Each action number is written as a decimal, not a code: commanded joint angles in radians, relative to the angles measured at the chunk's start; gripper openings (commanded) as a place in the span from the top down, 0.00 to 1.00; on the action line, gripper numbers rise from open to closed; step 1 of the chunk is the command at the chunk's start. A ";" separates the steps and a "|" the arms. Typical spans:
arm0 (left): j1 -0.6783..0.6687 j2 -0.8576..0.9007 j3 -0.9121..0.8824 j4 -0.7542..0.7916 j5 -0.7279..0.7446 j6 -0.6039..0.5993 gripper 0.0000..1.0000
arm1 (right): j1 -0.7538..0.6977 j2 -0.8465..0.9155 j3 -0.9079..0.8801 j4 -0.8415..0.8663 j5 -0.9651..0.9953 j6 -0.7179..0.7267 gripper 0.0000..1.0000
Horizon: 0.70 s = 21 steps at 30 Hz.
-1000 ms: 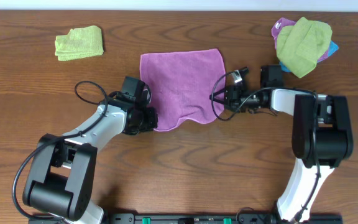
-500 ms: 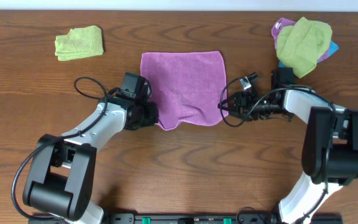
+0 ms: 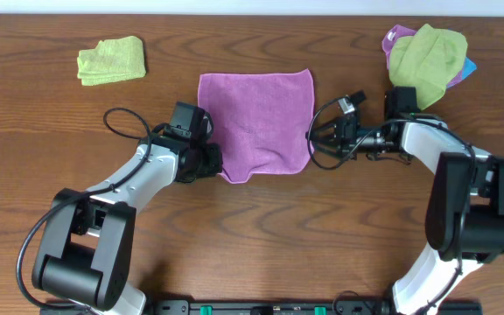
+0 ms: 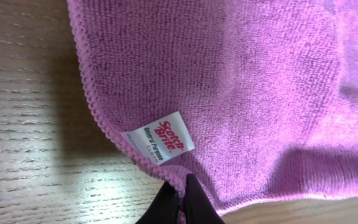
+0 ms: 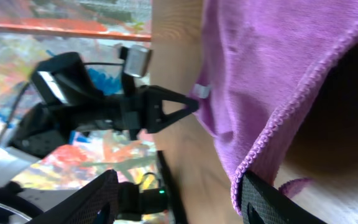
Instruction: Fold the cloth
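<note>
My right gripper should first back off, as it is open and the cloth's hem only hangs loose against the inner side of one of its fingers, and then pinch the cloth's edge (image 3: 308, 159) near its corner.
The cloth (image 3: 256, 118), purple-magenta, lies spread flat at the table's middle. Its near left corner, with the white tag (image 4: 159, 144), is pinched in my left gripper (image 3: 218, 166), whose fingers (image 4: 194, 208) are shut on the hem. In the right wrist view the same grip (image 5: 188, 102) shows across the cloth (image 5: 260, 68). My right gripper (image 3: 315, 140) stands open at the cloth's right edge, near its near right corner. There the hem hangs against one pad (image 5: 272, 202), while the other pad (image 5: 86, 199) is bare and the gap (image 5: 179, 186) holds nothing.
A folded lime-green cloth (image 3: 112, 59) lies at the far left. A heap of lime-green, purple and blue cloths (image 3: 425, 54) sits at the far right, just behind my right arm. Loose cables loop beside both wrists.
My right arm has swung right and back, and its gripper now points at the cloth's right edge a little farther back. The cloth's right edge lies straighter. The left gripper shifted slightly back, still holding.
</note>
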 commanded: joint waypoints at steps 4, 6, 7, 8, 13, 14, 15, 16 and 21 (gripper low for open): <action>0.004 0.011 0.023 -0.001 -0.036 0.024 0.94 | 0.003 -0.135 0.061 -0.083 0.004 0.032 0.37; 0.004 0.011 0.023 -0.001 -0.037 0.024 0.94 | 0.003 -0.187 0.062 -0.181 0.176 -0.008 0.36; 0.004 0.011 0.023 -0.001 -0.036 0.024 0.94 | 0.004 -0.216 0.063 -0.245 0.276 -0.038 0.36; 0.004 0.011 0.023 -0.001 -0.037 0.024 0.94 | 0.004 -0.240 0.063 -0.301 0.374 -0.055 0.36; 0.004 0.011 0.023 0.004 -0.039 0.024 0.94 | 0.005 -0.330 0.063 -0.504 0.727 -0.087 0.30; 0.004 0.011 0.023 0.005 -0.039 0.024 0.94 | 0.005 -0.330 0.063 -0.510 0.741 -0.098 0.29; 0.004 0.011 0.023 0.004 -0.039 0.024 0.94 | 0.007 -0.328 0.062 -0.512 0.758 -0.098 0.29; 0.004 0.011 0.023 0.003 -0.039 0.024 0.94 | 0.011 -0.324 0.061 -0.511 0.776 -0.098 0.30; 0.004 0.011 0.023 -0.003 -0.039 0.024 0.94 | 0.044 -0.310 0.060 -0.471 0.848 -0.109 0.37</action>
